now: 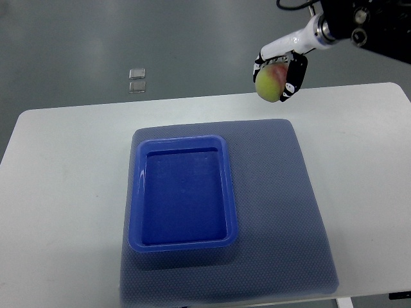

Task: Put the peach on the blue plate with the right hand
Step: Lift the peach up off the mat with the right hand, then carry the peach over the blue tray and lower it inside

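Observation:
Next, my right gripper lets go of the peach near the middle of the blue plate [183, 179], a little toward the plate's far rim.
My right hand [280, 76] comes in from the upper right and is shut on a yellow-green peach [270, 83] with a red blush. It holds the peach in the air above the table's far edge, up and to the right of the blue plate [137, 192]. The blue plate is a rectangular tray with a raised rim, empty, lying on the left part of a grey-blue mat [282, 212]. The left hand does not show.
The mat lies on a white table [64, 179]. Two small clear squares [137, 81] lie on the grey floor beyond the table's far edge. The dark robot arm body [372, 29] fills the top right corner.

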`<state>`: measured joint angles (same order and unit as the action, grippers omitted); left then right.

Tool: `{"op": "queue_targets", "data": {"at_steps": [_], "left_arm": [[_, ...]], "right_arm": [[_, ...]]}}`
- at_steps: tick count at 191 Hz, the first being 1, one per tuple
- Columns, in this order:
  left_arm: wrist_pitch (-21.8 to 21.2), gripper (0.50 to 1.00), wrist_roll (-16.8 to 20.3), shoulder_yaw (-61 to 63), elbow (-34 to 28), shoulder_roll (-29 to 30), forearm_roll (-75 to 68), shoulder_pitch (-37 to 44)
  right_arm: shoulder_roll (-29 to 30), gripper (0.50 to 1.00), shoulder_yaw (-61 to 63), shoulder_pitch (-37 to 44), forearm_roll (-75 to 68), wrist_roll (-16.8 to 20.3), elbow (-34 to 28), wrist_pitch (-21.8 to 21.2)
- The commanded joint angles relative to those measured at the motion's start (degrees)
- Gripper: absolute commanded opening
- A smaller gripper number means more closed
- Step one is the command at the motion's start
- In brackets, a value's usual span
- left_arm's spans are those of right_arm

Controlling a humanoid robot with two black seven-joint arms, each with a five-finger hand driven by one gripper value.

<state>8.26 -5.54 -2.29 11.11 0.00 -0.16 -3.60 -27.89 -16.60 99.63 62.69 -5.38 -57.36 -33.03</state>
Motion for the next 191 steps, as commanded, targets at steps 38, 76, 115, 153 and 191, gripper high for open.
{"op": "queue_targets", "data": {"at_steps": [38,76,115,153,191], "left_arm": [[0.09,1.0,0.0,0.09,0.4,0.0,-0.01,0.0],[0.18,1.0,0.0,0.18,0.4,0.0,-0.1,0.0],[0.18,1.0,0.0,0.18,0.4,0.0,-0.01,0.0],[0.18,1.0,0.0,0.09,0.49,0.0,-0.1,0.0],[0.18,1.0,0.0,0.0,0.4,0.0,-0.01,0.0]], "right_arm": [[-7.7,0.5,-0.18,8.56,-2.04,0.11,-9.88,-1.95],[-2.52,0.5,-0.1,7.86,-4.94,0.37,-9.44,1.66],[9.7,0.5,-0.01,3.81,-11.36,0.2,-5.22,8.86],[25.48,0.5,-0.01,-2.85,-11.27,0.11,2.84,11.5],[27.89,0.5,-0.01,-11.04,-10.48,0.11,9.55,13.26]]}}
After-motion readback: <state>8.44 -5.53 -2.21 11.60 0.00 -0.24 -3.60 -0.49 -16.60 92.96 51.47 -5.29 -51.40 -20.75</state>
